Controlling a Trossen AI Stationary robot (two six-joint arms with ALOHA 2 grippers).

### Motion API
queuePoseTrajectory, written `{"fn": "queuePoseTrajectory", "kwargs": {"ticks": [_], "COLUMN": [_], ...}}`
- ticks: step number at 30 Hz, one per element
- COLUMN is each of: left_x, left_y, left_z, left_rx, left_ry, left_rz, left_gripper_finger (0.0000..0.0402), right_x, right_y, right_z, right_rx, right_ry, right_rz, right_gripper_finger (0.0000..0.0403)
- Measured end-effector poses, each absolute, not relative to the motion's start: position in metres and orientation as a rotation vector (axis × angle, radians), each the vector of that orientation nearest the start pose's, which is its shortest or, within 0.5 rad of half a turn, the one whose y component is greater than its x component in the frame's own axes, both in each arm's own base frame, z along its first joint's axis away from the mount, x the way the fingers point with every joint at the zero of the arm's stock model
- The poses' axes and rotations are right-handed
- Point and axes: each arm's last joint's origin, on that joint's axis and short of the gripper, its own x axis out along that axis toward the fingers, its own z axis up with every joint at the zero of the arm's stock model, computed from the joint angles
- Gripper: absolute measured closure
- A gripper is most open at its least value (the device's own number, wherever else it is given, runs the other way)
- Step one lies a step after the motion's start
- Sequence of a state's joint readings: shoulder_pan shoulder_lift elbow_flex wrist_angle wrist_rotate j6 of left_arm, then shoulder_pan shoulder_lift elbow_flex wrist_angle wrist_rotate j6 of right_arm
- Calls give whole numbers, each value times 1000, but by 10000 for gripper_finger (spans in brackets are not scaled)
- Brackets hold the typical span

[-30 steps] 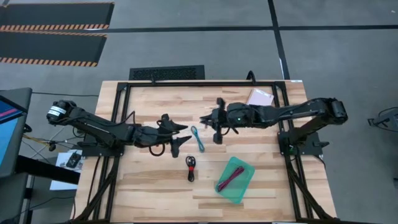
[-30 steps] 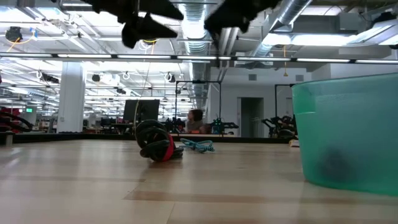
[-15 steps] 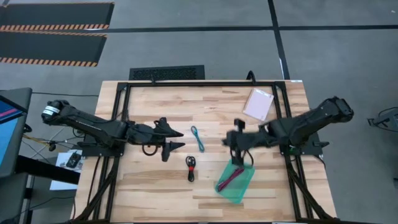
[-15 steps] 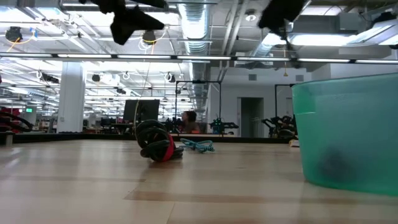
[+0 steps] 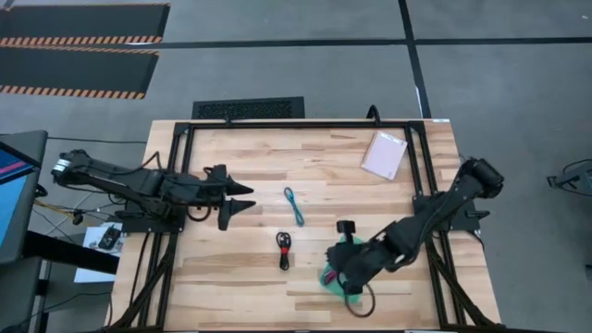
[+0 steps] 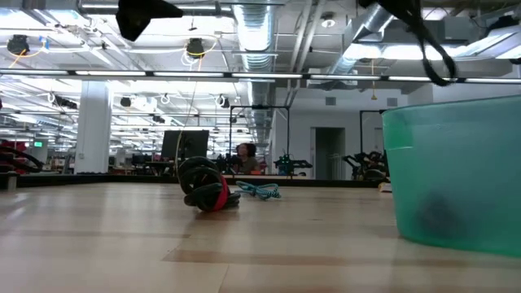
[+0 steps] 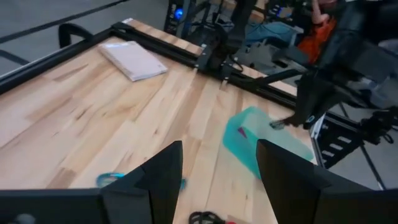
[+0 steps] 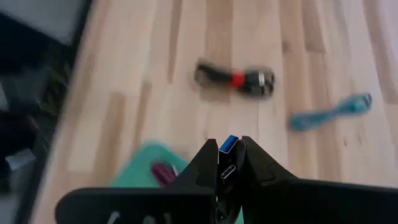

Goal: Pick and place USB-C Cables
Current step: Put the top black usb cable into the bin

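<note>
Next, my right gripper releases the small black cable inside the green tray (image 5: 346, 271), next to the maroon cable.
The teal-blue cable (image 5: 294, 205) lies on the table's middle, and the black cable with a red band (image 5: 284, 250) lies nearer the front. Both show in the low view, the black one (image 6: 207, 194) and the teal one (image 6: 259, 191). The maroon cable (image 8: 163, 171) lies in the green tray (image 5: 326, 278); my right arm hides it in the high view. My right gripper (image 5: 335, 268) hovers shut over the tray's left part, holding a blue USB plug. My left gripper (image 5: 236, 199) is open and empty at the left, apart from the cables.
A pale pink packet (image 5: 384, 154) lies flat at the far right of the table. The black frame rail (image 5: 305, 123) runs along the table's far edge. The right arm slants from its base (image 5: 481, 176) down over the tray.
My right gripper has swung from beside the teal cable at the table's middle toward the near edge, and now stands over the green tray. My left gripper has drawn back toward the table's left edge, staying open. The cables have stayed where they were.
</note>
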State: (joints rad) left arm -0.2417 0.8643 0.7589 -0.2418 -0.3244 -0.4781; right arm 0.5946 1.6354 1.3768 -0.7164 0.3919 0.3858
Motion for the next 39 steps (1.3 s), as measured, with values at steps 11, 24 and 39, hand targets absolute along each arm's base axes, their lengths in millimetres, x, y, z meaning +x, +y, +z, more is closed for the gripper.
{"fn": "queuePoseTrajectory", "kwargs": {"ticks": [11,24,39], "left_x": [172,171,171], "left_y": [-33,-31,-30], "left_z": [308,306,306], "left_rx": [-373,-358,-331], "left_ry": [321,326,312], "left_rz": [168,222,270], "left_gripper_finger": [210,210,210], "right_x": [307,317,320], "right_y": [206,222,214], "right_z": [277,214,197], "right_rx": [-180,-326,-428], "right_ry": [1058,1310,1453], "right_rz": [28,119,268], "right_gripper_finger": [362,356,355]}}
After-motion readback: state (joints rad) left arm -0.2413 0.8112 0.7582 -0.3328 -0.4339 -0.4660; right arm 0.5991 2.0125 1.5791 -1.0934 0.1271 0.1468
